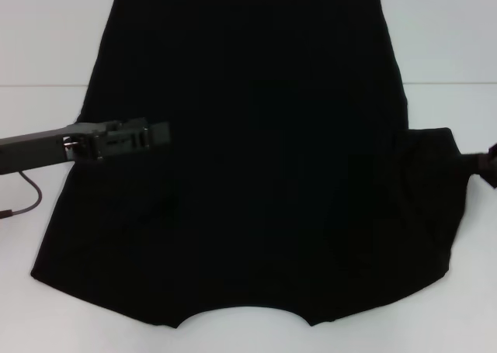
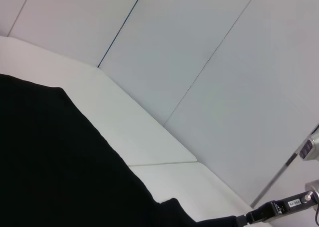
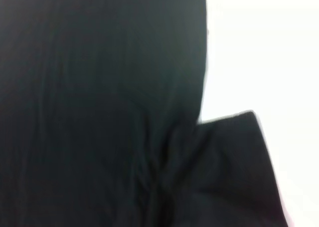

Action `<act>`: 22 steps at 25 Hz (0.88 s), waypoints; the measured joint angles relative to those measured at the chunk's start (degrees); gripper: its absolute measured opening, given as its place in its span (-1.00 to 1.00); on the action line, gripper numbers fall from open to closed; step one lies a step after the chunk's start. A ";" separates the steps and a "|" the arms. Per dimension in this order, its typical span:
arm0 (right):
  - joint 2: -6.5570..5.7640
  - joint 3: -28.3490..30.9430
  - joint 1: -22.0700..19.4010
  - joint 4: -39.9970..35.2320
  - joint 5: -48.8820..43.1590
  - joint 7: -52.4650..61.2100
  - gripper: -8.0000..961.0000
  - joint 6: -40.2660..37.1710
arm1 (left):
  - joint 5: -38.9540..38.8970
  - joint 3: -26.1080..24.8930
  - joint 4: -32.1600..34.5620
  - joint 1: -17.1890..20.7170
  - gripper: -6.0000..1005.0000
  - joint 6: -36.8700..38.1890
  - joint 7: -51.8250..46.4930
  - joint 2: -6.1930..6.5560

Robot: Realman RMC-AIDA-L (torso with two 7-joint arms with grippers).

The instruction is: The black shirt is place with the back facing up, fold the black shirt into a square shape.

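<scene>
My right gripper needs to put the sleeve tip down on the black shirt's body, a little inward and nearer than the armpit (image 1: 370, 165) (image 3: 154, 177).
The black shirt (image 1: 248, 159) lies spread flat on the white table (image 1: 46, 50), with its neck opening at the near edge. Its right sleeve (image 1: 435, 190) sticks out sideways, and the sleeve tip is drawn to a point in my right gripper (image 1: 483, 167), which is shut on it at the picture's right edge. The left wrist view shows that same gripper (image 2: 244, 218) far off, with cloth running into it. My left gripper (image 1: 158, 133) reaches in from the left and hovers over the shirt's left part. The right wrist view shows the shirt body (image 3: 99, 87) and sleeve (image 3: 234, 162).
A dark cable (image 1: 27, 198) hangs in a loop from the left arm. Bare white table (image 1: 458, 35) surrounds the shirt on the left, right and near sides. Pale wall panels (image 2: 199, 47) stand behind the table.
</scene>
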 joint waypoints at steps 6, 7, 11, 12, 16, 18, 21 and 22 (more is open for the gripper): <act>0.69 0.03 0.02 -3.69 2.70 0.37 -0.95 -0.08 | 0.00 -2.05 -0.01 0.06 0.58 0.58 -0.02 0.05; 0.83 -0.08 0.04 -4.21 2.95 0.42 -0.95 -0.18 | 0.00 -2.26 -0.01 0.07 0.58 0.70 -0.02 0.05; 1.70 -0.64 0.51 -5.99 3.37 0.24 -0.95 -1.23 | -0.45 -2.41 -0.07 0.08 0.58 0.78 -0.02 0.05; 1.85 -0.77 0.63 -6.26 3.37 0.05 -0.95 -1.59 | -0.58 -2.42 -0.13 0.11 0.58 0.79 -0.02 0.05; 2.90 -4.16 0.90 -8.62 3.46 -1.65 -0.95 -3.57 | -0.88 -2.42 -0.28 0.17 0.58 0.80 -0.02 0.06; 3.60 -6.64 0.84 -10.14 3.46 -2.41 -0.95 -3.98 | -1.19 -2.43 -0.28 0.17 0.58 0.80 -0.02 0.11; 4.49 -10.17 0.73 -12.68 3.26 -3.22 -0.95 -4.06 | -1.27 -2.43 -0.28 0.17 0.58 0.79 -0.02 0.12; 4.65 -11.31 0.90 -13.09 3.19 -3.34 -0.95 -3.90 | -1.29 -2.43 -0.28 0.17 0.58 0.79 -0.02 0.10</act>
